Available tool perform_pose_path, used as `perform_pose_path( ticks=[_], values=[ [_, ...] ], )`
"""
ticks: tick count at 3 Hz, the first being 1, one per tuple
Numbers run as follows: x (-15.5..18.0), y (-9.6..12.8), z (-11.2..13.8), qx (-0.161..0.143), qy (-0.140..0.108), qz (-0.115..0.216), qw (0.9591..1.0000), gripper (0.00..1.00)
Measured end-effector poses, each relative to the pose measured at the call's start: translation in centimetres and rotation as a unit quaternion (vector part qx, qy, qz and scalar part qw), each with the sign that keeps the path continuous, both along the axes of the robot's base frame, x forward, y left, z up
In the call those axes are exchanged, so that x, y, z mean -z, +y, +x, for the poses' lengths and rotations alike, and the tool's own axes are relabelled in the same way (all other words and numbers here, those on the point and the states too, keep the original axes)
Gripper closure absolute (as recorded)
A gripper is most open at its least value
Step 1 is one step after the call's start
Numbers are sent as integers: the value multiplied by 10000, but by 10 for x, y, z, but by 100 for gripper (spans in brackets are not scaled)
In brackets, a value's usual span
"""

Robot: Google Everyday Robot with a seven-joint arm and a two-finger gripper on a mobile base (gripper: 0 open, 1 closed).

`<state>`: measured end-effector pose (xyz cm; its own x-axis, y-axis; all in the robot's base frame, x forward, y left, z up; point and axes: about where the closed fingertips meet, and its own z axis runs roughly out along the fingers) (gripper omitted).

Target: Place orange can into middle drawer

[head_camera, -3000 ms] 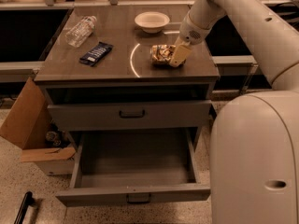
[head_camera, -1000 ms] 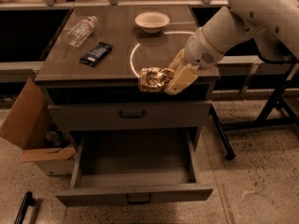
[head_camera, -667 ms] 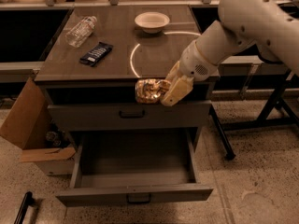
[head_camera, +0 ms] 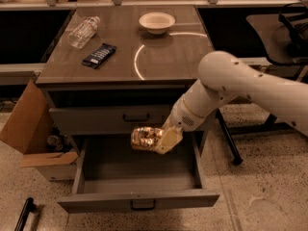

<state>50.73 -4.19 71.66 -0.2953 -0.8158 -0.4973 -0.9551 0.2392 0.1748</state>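
Observation:
Next, my gripper sets the orange can, now held in the air over that drawer, down and lets it go on the open middle drawer's bottom (head_camera: 154, 167), just a little behind that drawer's dark handle.
The orange can (head_camera: 146, 138) is a shiny gold-orange crinkly item. My gripper (head_camera: 161, 141) is shut on the orange can and holds it in the air over the open middle drawer (head_camera: 137, 201), near the back of its cavity. The drawer is the cabinet's lowest one, pulled fully out, with a flat grey front and a small dark handle. My white arm (head_camera: 226, 88) reaches down to it from the right.
The drawer above (head_camera: 108, 117) is closed. On the cabinet top (head_camera: 168, 57) lie a white bowl (head_camera: 156, 21), a clear plastic bottle (head_camera: 83, 32) and a dark blue wrapper (head_camera: 99, 55). A cardboard box (head_camera: 29, 129) stands left of the cabinet. A chair (head_camera: 284, 32) stands at the right.
My gripper has carried the orange can off the cabinet top, forward and down past the closed upper drawer, to a spot over the open drawer. The drawer has not moved.

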Motion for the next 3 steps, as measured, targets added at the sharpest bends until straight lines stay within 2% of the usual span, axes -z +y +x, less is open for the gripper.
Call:
perform_pose_path(
  ticks=[1,2,3],
  values=[
    [62,8,-27,255,521,26,9983,100],
    [128,6,-36,624,854,55,9944,100],
    [165,1,-29,910,911,-9,9917,100]
  ],
)
